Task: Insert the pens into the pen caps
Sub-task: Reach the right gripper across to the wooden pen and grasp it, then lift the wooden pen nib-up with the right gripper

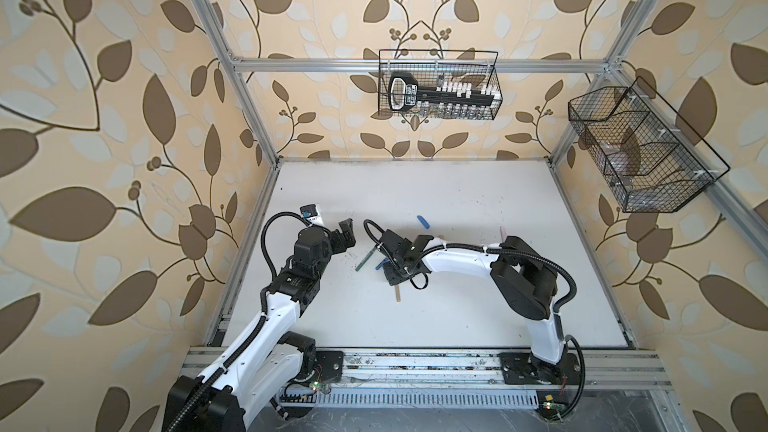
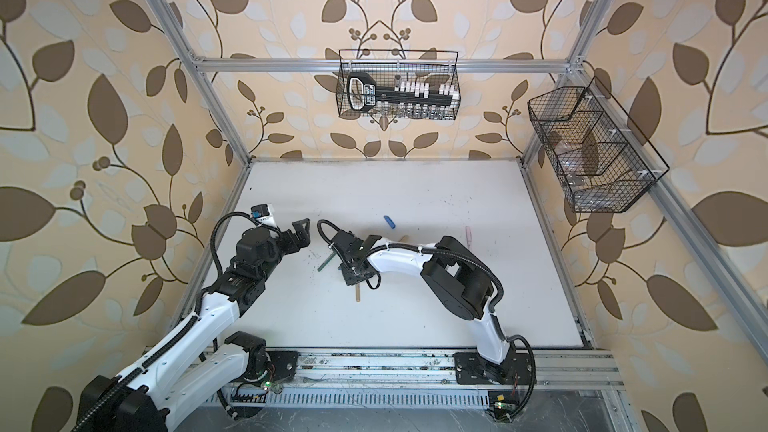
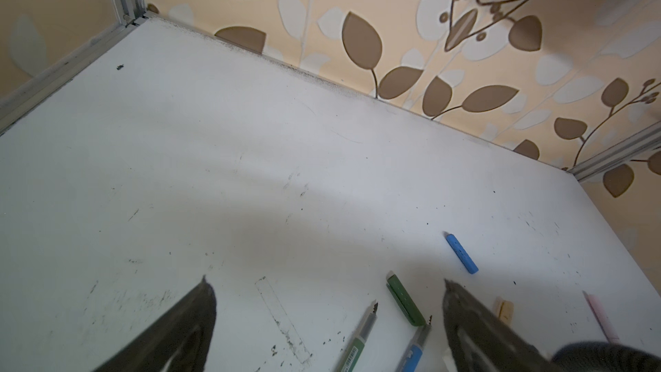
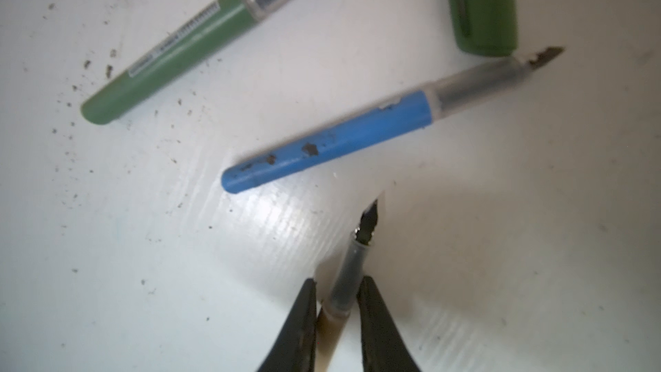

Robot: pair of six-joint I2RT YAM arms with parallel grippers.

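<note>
The tan pen lies at a slant across my right gripper's fingers, so I need to open them, line them up with the pen and then close on the grey neck [image 4: 349, 272] before lifting.
The tan pen [image 4: 352, 270] lies on the white table [image 1: 457, 305] with my right gripper [image 4: 338, 284] shut on it where the barrel meets the grey neck, its dark tip pointing away. Just beyond it lie the blue pen [image 4: 329, 141], the green pen [image 4: 171, 55] and the green cap [image 4: 483, 5]. In a top view the tan pen's tail [image 1: 397, 293] sticks out below the right wrist. My left gripper [image 3: 329, 316] hangs open above the table, left of the pens, holding nothing. The blue cap [image 3: 462, 253], the tan cap [image 3: 504, 311] and the pink pen [image 3: 599, 314] lie farther off.
Two black wire baskets hang above the table, one on the back rail [image 1: 440, 85] and one on the right rail [image 1: 636, 151]. Aluminium frame posts edge the table. Dark ink marks dot the surface near the pens.
</note>
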